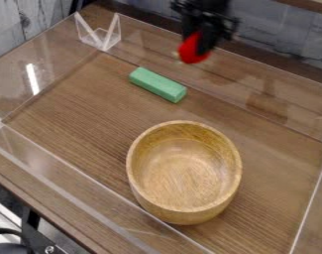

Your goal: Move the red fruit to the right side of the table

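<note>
I need to release the red fruit, now in the air above the table's back, on the bare wood [273, 125] between the wooden bowl and the clear side.
The red fruit [192, 48] hangs in the air above the back of the table [84, 114], held between the black fingers of my gripper [196, 44], which is shut on it and points down from the top edge of the view. The fruit is small, glossy and a little blurred by motion. It sits above and to the right of the green block.
A flat green rectangular block [158, 84] lies on the wood behind the round light wooden bowl [184, 170], which stands at front centre. Clear acrylic walls [31, 79] ring the tabletop, with a folded corner piece [97, 32] at the back left.
</note>
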`<state>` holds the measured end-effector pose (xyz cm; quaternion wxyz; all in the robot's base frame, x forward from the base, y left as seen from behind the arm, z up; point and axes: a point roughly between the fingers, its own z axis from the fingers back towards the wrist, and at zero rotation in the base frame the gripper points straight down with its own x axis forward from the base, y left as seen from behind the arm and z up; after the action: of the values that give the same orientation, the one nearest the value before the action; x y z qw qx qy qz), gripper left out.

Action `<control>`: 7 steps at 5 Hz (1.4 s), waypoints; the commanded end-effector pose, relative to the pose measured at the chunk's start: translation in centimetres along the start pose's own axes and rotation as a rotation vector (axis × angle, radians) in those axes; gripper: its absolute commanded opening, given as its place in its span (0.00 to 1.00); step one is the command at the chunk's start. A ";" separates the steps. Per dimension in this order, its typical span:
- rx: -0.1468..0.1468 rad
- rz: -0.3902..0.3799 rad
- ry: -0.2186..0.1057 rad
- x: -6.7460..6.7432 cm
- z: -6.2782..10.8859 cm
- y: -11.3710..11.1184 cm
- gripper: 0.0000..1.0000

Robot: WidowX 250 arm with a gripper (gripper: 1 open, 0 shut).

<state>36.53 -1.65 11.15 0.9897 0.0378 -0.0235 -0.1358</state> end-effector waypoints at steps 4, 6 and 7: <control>-0.103 0.039 -0.003 4.2 -2.6 -11.3 0.00; -0.121 0.033 0.026 3.8 -4.9 -10.3 0.00; -0.131 0.009 0.033 3.3 -6.1 -9.7 1.00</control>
<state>36.74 -12.52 3.61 0.9895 -0.0242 0.0161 -0.1412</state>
